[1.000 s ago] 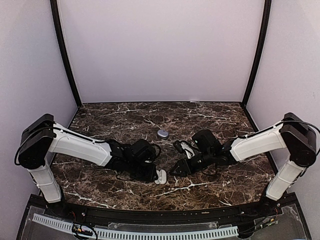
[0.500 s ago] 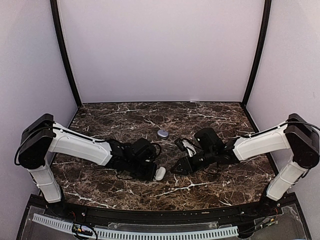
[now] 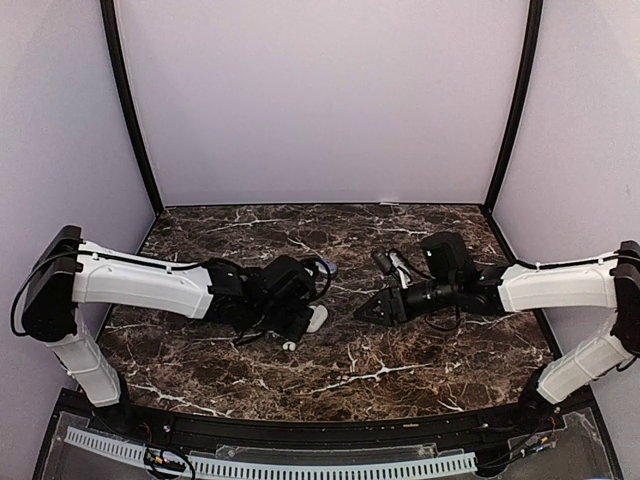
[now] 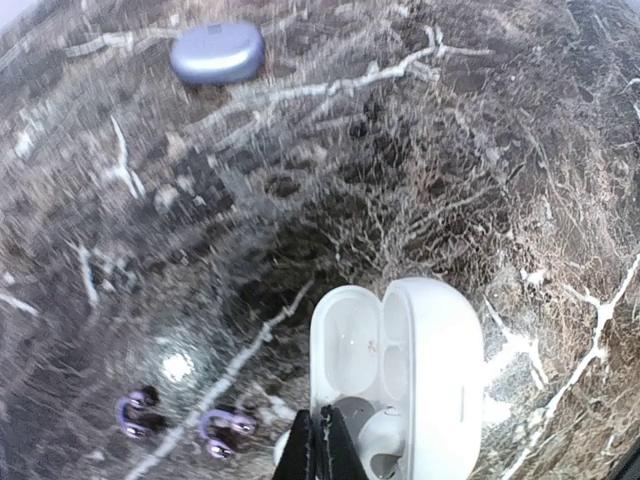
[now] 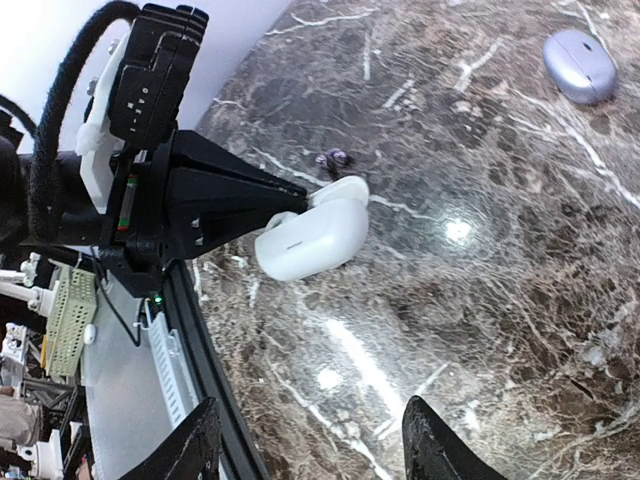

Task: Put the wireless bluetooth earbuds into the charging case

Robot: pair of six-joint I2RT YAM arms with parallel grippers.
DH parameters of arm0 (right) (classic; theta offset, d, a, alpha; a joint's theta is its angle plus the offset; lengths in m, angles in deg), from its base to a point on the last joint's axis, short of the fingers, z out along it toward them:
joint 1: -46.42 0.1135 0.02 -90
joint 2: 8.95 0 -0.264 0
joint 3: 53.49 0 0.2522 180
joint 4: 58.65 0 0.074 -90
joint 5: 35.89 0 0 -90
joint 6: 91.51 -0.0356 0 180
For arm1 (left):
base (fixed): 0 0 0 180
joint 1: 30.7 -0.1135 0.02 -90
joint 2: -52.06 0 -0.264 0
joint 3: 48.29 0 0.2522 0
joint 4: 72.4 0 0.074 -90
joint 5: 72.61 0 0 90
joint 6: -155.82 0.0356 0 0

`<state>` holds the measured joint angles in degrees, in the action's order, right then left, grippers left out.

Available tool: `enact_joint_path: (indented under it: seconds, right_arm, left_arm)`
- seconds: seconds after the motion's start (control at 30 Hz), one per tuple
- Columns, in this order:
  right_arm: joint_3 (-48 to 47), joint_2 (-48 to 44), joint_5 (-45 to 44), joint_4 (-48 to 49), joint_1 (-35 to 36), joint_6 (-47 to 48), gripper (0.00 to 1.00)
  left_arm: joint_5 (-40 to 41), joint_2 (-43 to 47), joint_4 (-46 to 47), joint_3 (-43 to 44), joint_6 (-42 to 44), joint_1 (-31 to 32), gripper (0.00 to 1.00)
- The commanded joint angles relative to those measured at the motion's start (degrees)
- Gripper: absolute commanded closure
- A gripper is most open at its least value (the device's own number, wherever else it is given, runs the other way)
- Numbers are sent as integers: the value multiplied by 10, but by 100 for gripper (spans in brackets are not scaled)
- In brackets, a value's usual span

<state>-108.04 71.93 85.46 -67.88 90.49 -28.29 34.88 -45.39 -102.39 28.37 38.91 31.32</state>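
Observation:
The open white case is pinched by its rim in my left gripper, so I will put the case down and grip its body [image 5: 315, 241] before my right gripper takes it.
My left gripper [image 4: 318, 455] is shut on the rim of an open white hinged case [image 4: 430, 370] and holds it above the table; the case also shows in the top view [image 3: 316, 318] and the right wrist view [image 5: 310, 240]. A white earbud [image 4: 385, 448] sits in one of its wells. A tiny white piece [image 3: 288, 346], perhaps the other earbud, lies on the table near the left gripper [image 3: 300, 322]. The lavender charging case [image 4: 217, 52] lies closed further back and shows in the right wrist view [image 5: 579, 64]. My right gripper [image 5: 310, 450] is open and empty, right of the white case [image 3: 375, 308].
Two small purple ear-hook pieces [image 4: 140, 412] [image 4: 228, 428] lie on the dark marble table [image 3: 400, 240] left of the white case. The table's black front rail [image 5: 190, 330] runs in front of the left gripper. Lilac walls stand on three sides.
My left gripper has lifted the white case and carried it back from the front edge. My right gripper has drawn back and to the right, away from the case.

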Motion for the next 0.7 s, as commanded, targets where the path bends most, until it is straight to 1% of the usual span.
enact_joint_path:
  seconds: [0.0, 0.03, 0.13, 0.27, 0.33, 0.37, 0.43, 0.5, 0.53, 0.57, 0.6, 0.63, 0.67]
  right_arm:
    - [9, -45, 81, 3, -2, 0, 41]
    - [14, -52, 101, 13, -2, -4, 41]
    - [28, -68, 144, 32, -2, -13, 40]
    - [31, -94, 179, 61, -2, -35, 39]
    - [27, -111, 186, 76, -3, -47, 38]
    - [24, -113, 181, 73, -3, -48, 38]
    - [8, -106, 145, 19, -6, -31, 38]
    - [-13, -97, 100, -58, -10, 11, 38]
    - [-15, -96, 71, -85, -11, 18, 38]
    - [-12, -96, 57, -99, -12, 20, 38]
    - [-5, -97, 50, -107, -11, 22, 37]
    - [6, -101, 41, -108, -12, 19, 37]
    - [25, -104, 35, -105, -12, 19, 38]
  left_arm:
    - [120, 91, 16, -5, 165, 21, 100]
    - [128, 115, 45, -11, 182, 29, 100]
    - [146, 172, 93, -33, 254, 50, 100]
    - [178, 207, 147, -39, 349, 98, 100]
    - [210, 206, 159, -36, 394, 133, 100]
    - [237, 204, 180, -34, 406, 140, 100]
    - [264, 192, 193, -31, 419, 148, 100]
    - [289, 173, 176, -22, 390, 148, 100]
    - [284, 163, 126, -11, 335, 138, 95]
    - [239, 158, 97, -7, 257, 131, 91]
    - [210, 160, 61, -12, 226, 120, 83]
    - [161, 172, 59, -25, 171, 115, 75]
    - [131, 179, 70, -56, 148, 109, 73]
